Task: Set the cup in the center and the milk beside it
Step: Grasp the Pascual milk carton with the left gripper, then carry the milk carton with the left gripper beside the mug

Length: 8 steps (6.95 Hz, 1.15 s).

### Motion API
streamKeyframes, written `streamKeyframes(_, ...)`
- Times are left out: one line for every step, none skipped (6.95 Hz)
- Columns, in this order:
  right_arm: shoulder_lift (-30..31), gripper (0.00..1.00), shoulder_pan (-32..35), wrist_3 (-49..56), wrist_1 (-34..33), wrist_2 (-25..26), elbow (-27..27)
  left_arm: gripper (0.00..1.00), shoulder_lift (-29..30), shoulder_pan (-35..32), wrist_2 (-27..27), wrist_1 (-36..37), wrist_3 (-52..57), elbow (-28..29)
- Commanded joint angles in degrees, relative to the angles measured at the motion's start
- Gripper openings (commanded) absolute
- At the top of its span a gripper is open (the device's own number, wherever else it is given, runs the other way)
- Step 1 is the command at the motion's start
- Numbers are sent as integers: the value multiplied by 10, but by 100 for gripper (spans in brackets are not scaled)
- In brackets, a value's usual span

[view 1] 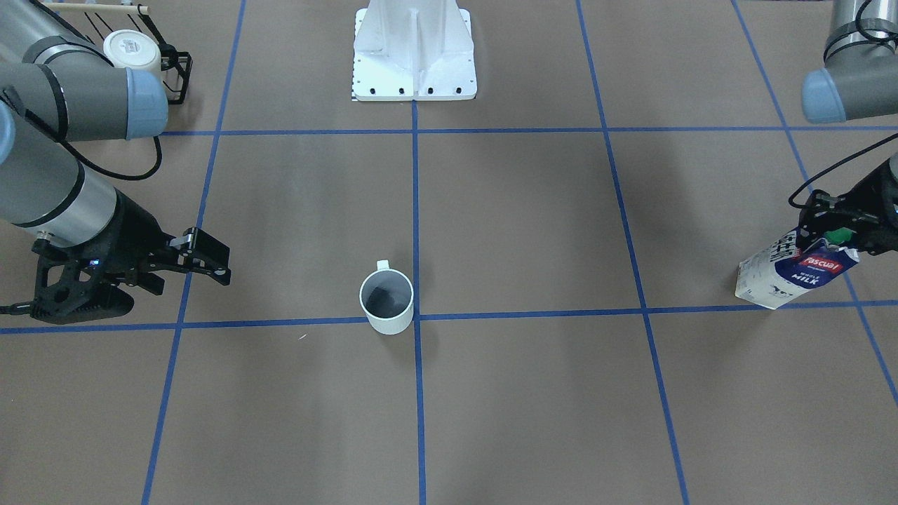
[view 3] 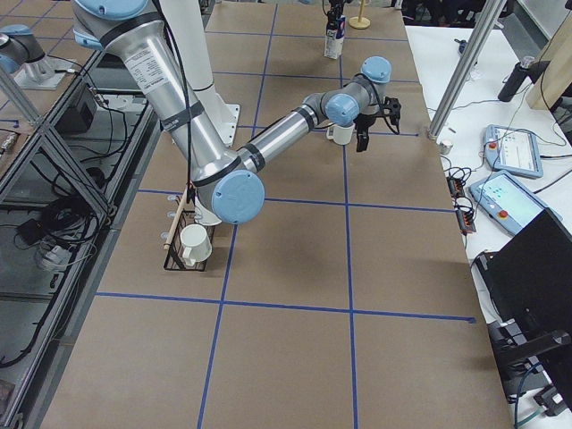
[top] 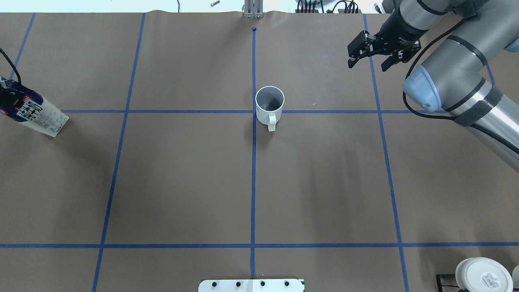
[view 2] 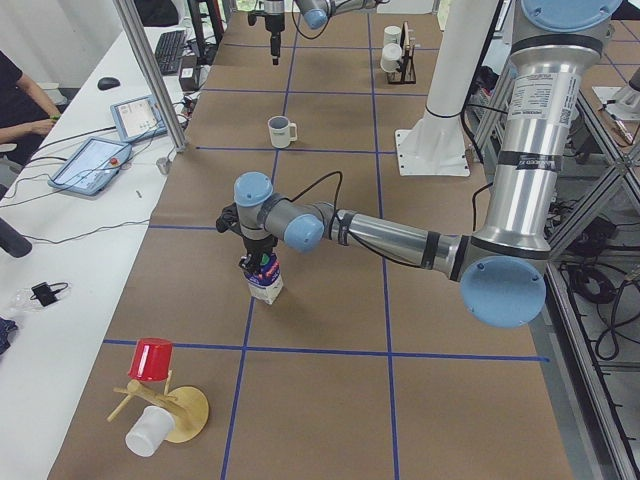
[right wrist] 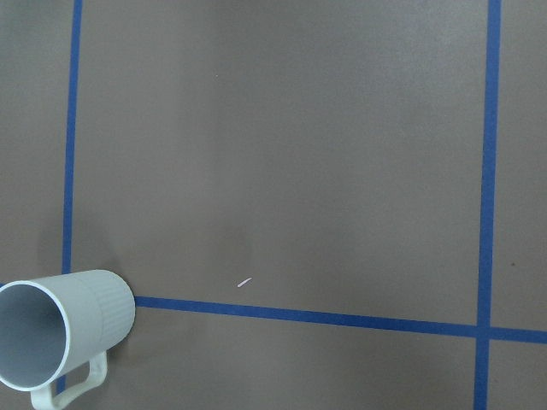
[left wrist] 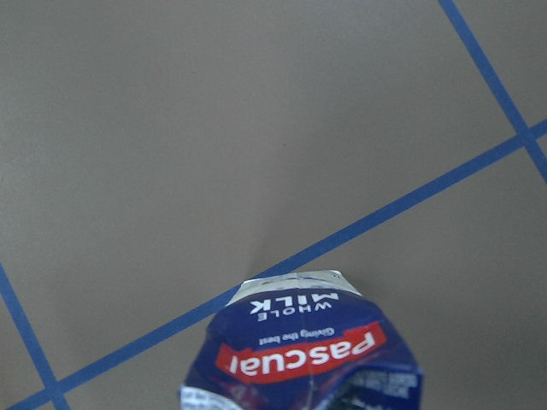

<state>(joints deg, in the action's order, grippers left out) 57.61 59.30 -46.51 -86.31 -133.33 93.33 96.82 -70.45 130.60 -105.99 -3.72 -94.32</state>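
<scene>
The milk will go down on the blue tape at the center crossing (view 1: 437,321), snug against the cup, set there by my left gripper.
The cup (top: 269,104), a plain white mug with a dark grey inside, stands upright against the center crossing (top: 254,111) of the blue tape. Its handle points toward the robot. It also shows in the front view (view 1: 386,303) and the right wrist view (right wrist: 61,329). The milk (view 1: 796,272) is at the table's left end, tilted, and my left gripper (view 1: 836,235) is shut on its top by the green cap. Whether its lower end touches the table I cannot tell. It also shows in the overhead view (top: 38,115) and the left wrist view (left wrist: 308,350). My right gripper (top: 369,63) is open and empty, off to the cup's right and beyond it.
The robot's white base (view 1: 414,56) stands at the near edge. A black wire rack with a white mug (view 1: 133,48) sits at the robot's near right corner. A wooden stand with a red cup (view 2: 152,360) is at the left end. The operators' bench with tablets (view 2: 95,160) runs along the far side.
</scene>
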Motion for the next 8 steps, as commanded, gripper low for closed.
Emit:
streamKeyframes(0,100,1,-1,0,0,4,0,1,-8,4,57,0,-50)
streamKeyframes(1,100,2,0,0,0,5,0,33,-11,3,159,0,-100)
streamKeyframes(5,100,2,0,0,0,5,0,85,-14,-1,255,0,-124)
streamKeyframes(7,100,2,0,0,0,5,0,128,-13,-2,298,-3,-125)
streamKeyframes(7,100,3,0,0,0,6,0,168,-8,-3,302,-86,-122)
streamKeyframes(11,100,3,-1,0,0,12,0,207,23,-2,302,-165,-119)
streamKeyframes(16,100,4,0,0,1,17,0,255,72,-3,301,-259,-106)
streamKeyframes(17,100,5,-1,1,2,18,0,320,120,-7,300,-336,-65)
